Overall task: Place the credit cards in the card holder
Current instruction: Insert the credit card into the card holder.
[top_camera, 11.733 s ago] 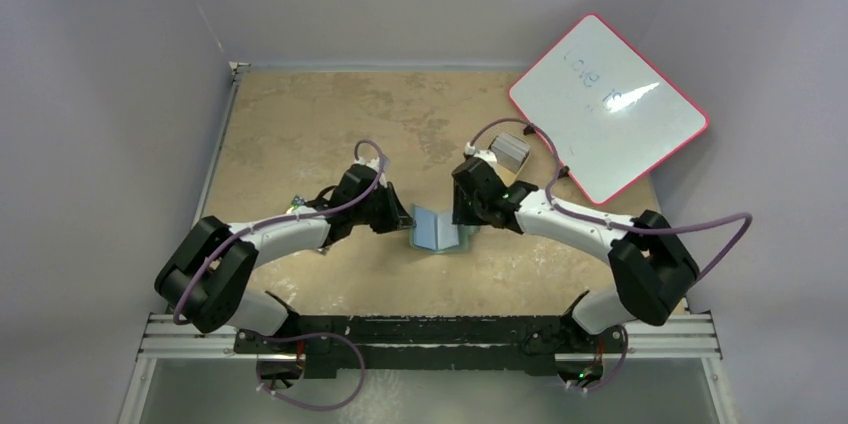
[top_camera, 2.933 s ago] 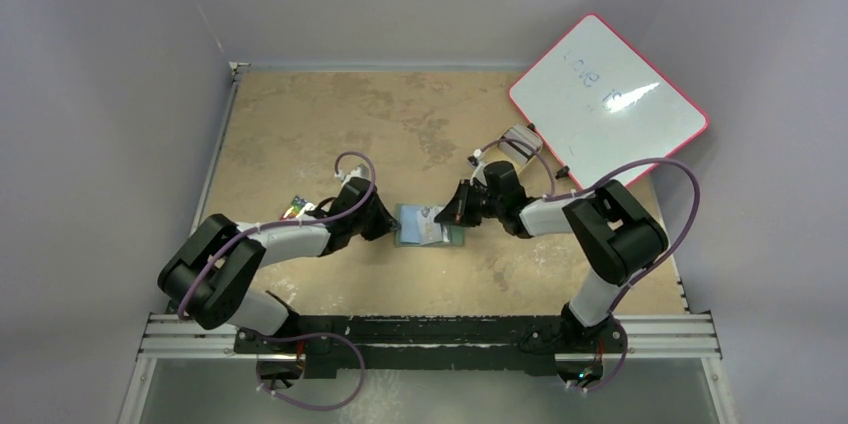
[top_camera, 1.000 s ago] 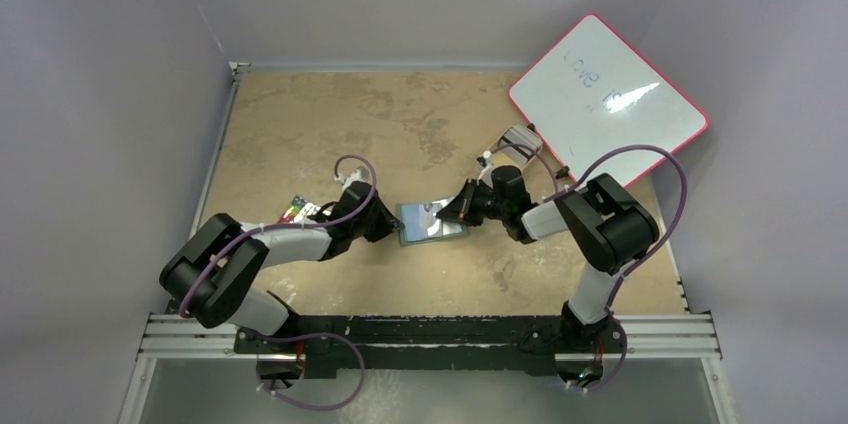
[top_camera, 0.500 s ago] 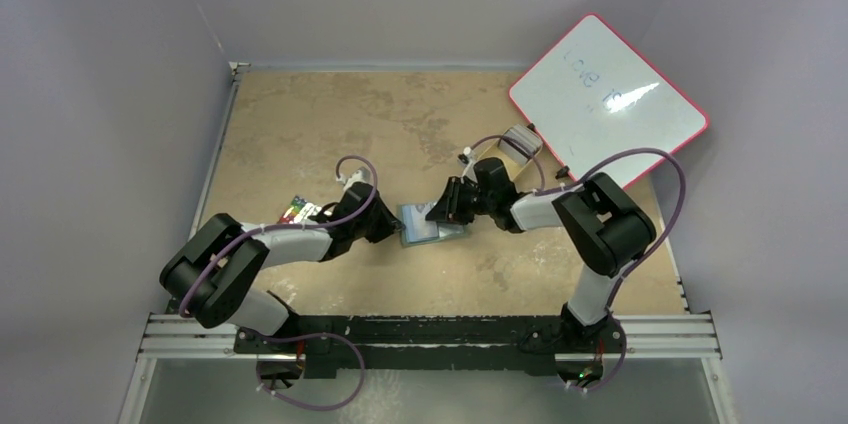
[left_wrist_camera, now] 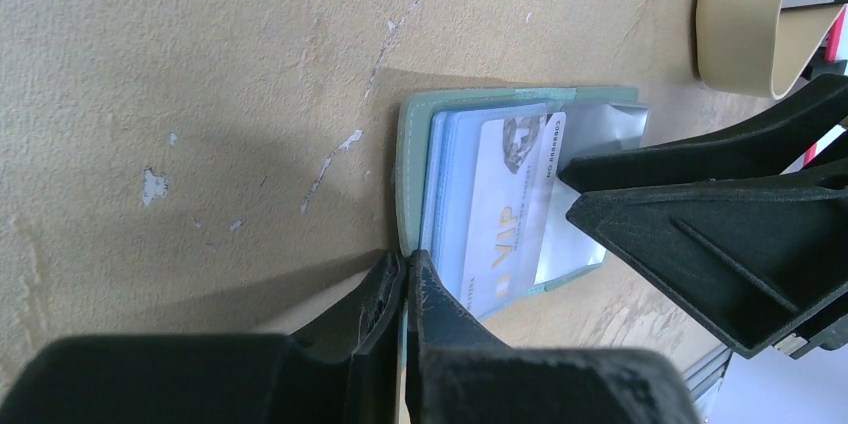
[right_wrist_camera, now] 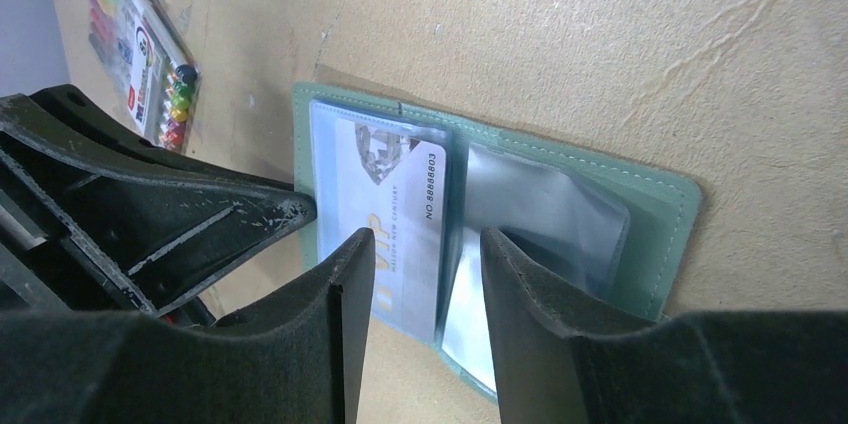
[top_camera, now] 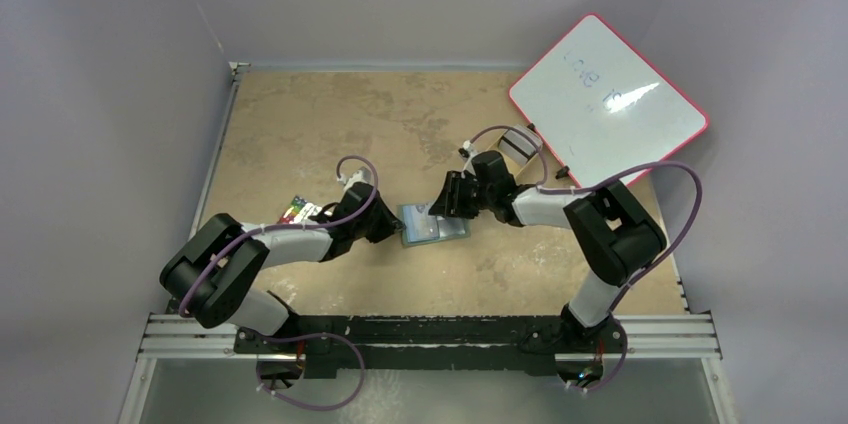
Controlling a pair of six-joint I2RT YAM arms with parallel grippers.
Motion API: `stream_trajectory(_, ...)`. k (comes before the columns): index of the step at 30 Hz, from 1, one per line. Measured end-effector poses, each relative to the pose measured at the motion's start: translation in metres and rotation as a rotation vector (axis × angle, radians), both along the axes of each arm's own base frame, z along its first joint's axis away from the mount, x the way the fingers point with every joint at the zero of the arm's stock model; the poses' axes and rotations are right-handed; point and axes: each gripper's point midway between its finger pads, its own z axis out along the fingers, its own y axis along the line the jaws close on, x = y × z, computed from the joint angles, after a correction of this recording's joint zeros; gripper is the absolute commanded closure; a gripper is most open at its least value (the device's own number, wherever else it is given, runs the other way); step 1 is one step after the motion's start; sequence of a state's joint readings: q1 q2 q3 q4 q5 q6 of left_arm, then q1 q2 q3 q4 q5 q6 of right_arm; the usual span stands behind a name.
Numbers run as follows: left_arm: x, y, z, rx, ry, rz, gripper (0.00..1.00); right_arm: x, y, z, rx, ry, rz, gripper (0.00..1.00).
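My right gripper should pinch that edge (right_wrist_camera: pixel 438 249) and push the VIP card deeper, since the card sits shallow in the sleeve with its edge close by the fold.
The card holder (top_camera: pixel 432 225), a dull-green wallet, lies open on the table between my two grippers. It holds clear sleeves, and a pale credit card marked VIP (right_wrist_camera: pixel 395 214) sits in the left sleeve; it also shows in the left wrist view (left_wrist_camera: pixel 505 219). My left gripper (top_camera: pixel 393 227) is shut on the wallet's left green edge (left_wrist_camera: pixel 412 144), with fingertips pinched together (left_wrist_camera: pixel 405 266). My right gripper (top_camera: pixel 446 206) is open and low over the wallet (right_wrist_camera: pixel 665 214). Its jaws (right_wrist_camera: pixel 428 236) straddle the card's right edge and the sleeve fold. No other card shows.
A pack of coloured markers (top_camera: pixel 298 210) lies behind the left forearm and shows in the right wrist view (right_wrist_camera: pixel 140 44). A tan rectangular tray (top_camera: pixel 517 143) sits behind the right arm. A red-edged whiteboard (top_camera: pixel 607 104) leans at the back right.
My right gripper has moved left and a little further back over the open wallet. The left gripper has moved lower, and the wallet has stayed put.
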State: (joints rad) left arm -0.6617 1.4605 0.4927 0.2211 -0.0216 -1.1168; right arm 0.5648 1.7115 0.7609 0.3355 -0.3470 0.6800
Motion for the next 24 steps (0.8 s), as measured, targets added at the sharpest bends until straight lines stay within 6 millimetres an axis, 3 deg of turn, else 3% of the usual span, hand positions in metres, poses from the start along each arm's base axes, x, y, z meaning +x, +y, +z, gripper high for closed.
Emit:
stream_trajectory(5, 0.000, 0.000, 0.000, 0.000, 0.000, 0.000, 1.00, -0.002, 0.005, 0.001, 0.006, -0.004, 0.012, 0.58)
stream_trajectory(24, 0.000, 0.002, -0.001, 0.012, 0.006, 0.007, 1.00, -0.012, 0.017, -0.007, 0.018, 0.020, 0.035, 0.88)
